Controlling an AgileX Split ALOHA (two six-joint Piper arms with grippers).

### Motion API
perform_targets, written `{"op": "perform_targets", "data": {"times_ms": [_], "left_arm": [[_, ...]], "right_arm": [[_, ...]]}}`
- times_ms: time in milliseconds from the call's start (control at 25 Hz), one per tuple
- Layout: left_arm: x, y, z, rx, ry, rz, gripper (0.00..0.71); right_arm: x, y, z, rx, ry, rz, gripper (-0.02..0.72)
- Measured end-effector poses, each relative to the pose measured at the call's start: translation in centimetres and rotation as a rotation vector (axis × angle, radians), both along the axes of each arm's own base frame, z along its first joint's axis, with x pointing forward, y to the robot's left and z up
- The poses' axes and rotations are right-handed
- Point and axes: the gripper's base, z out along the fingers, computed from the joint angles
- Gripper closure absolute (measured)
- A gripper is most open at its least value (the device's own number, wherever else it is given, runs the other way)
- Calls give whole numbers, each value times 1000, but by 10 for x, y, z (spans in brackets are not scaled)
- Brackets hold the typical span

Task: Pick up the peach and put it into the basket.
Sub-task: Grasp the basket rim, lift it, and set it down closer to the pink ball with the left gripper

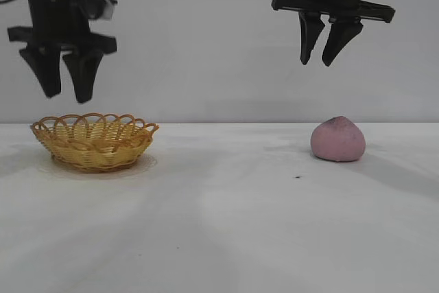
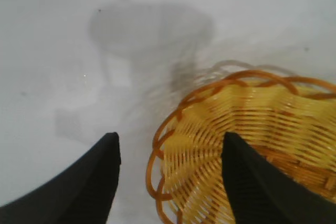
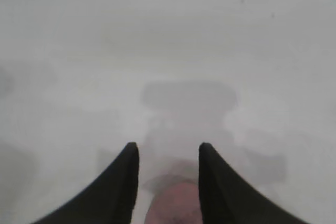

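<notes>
The robot's right gripper needs to next go down to the peach's darker tip [image 1: 338, 121] [image 3: 181, 217] and close there, leaving the peach's round body hanging below the fingers.
The dull pink peach [image 1: 337, 140] rests on the white table at the right, its darker tip up. High above it hangs my right gripper [image 1: 316, 63], open and empty. In the right wrist view the peach [image 3: 176, 205] shows far below, between the open fingers of that gripper [image 3: 168, 145]. The yellow-orange wicker basket [image 1: 94, 142] stands on the table at the left with nothing in it. My left gripper [image 1: 66, 97] hovers above the basket's left side, open and holding nothing. In the left wrist view the basket [image 2: 262, 119] lies below that gripper [image 2: 170, 136], partly behind one finger.
The white table [image 1: 219, 224] stretches bare between basket and peach. A small dark speck [image 1: 298, 176] lies in front of the peach. A plain pale wall stands behind.
</notes>
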Motion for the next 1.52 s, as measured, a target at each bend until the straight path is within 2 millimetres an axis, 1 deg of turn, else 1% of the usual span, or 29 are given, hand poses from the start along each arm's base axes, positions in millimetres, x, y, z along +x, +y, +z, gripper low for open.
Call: {"op": "perform_targets", "data": {"times_ms": [40, 80, 120, 160, 200, 280, 360, 400, 440, 480, 520, 560, 600, 640, 720, 800, 880, 1000, 1080, 1240, 1280, 1320, 1360, 1400, 1480, 1520], "left_arm": [[0, 2, -4, -4, 10, 7, 422], [1, 3, -7, -20, 17, 20, 517], [1, 3, -7, -42, 22, 34, 576], [2, 3, -4, -71, 15, 50, 618], [2, 6, -1, -101, 15, 72, 642], [2, 8, 10, -213, 12, 136, 629], [0, 8, 27, -344, -8, 187, 710], [-4, 5, 38, -421, -34, 209, 710], [-9, 1, 45, -495, -54, 233, 710], [-17, -2, 55, -560, -78, 253, 710], [-28, -7, 59, -621, -95, 282, 710], [-41, -14, 59, -667, -103, 313, 710], [-56, -21, 52, -689, -101, 329, 710], [-70, -29, 51, -719, -103, 340, 710], [-100, -42, 36, -741, -89, 376, 710], [-123, -50, 25, -744, -69, 407, 710], [-140, -52, 9, -725, -39, 449, 710], [-152, -47, -6, -694, -25, 500, 710], [-154, -45, -10, -681, -31, 507, 710], [-158, -43, -14, -659, -31, 469, 710], [-159, -43, -14, -656, -32, 463, 665], [-159, -43, -14, -656, -30, 460, 665], [-159, -43, -14, -656, -31, 459, 572], [-159, -43, -14, -657, -27, 458, 515], [-159, -44, -13, -659, -28, 452, 369], [-159, -44, -11, -662, -31, 451, 317]], "right_arm": [[0, 0, 0, -1, 0, 2, 436], [0, 0, 0, -2, -1, 4, 436], [0, 0, 0, -4, -2, 8, 436], [0, 0, 0, -8, -1, 12, 436], [0, 0, 0, -8, 0, 12, 436], [-1, 0, 0, -13, 5, 15, 436], [-1, -1, -1, -16, 9, 16, 436], [-1, -1, -1, -16, 11, 16, 436], [-1, -1, -1, -18, 15, 17, 436], [-2, -1, -1, -22, 21, 18, 436], [-2, -2, -1, -25, 26, 17, 436], [-2, -2, -2, -26, 30, 17, 436], [-2, -3, -2, -27, 32, 15, 436], [-2, -3, -2, -27, 32, 15, 436], [-2, -4, -2, -27, 32, 13, 436], [-2, -4, -2, -22, 33, 12, 436], [-2, -3, -2, -16, 35, 11, 436], [-2, -3, -1, -10, 33, 9, 436], [-2, -3, -1, -9, 31, 9, 436], [-2, -2, -1, -2, 27, 7, 436], [-2, -2, -1, 0, 28, 7, 436], [-1, -2, -1, 2, 26, 6, 436], [-2, -2, -1, 6, 27, 5, 436], [-2, -2, -1, 7, 27, 5, 436], [-2, -2, -1, 8, 27, 5, 436], [-2, -1, -1, 9, 28, 5, 436]]}}
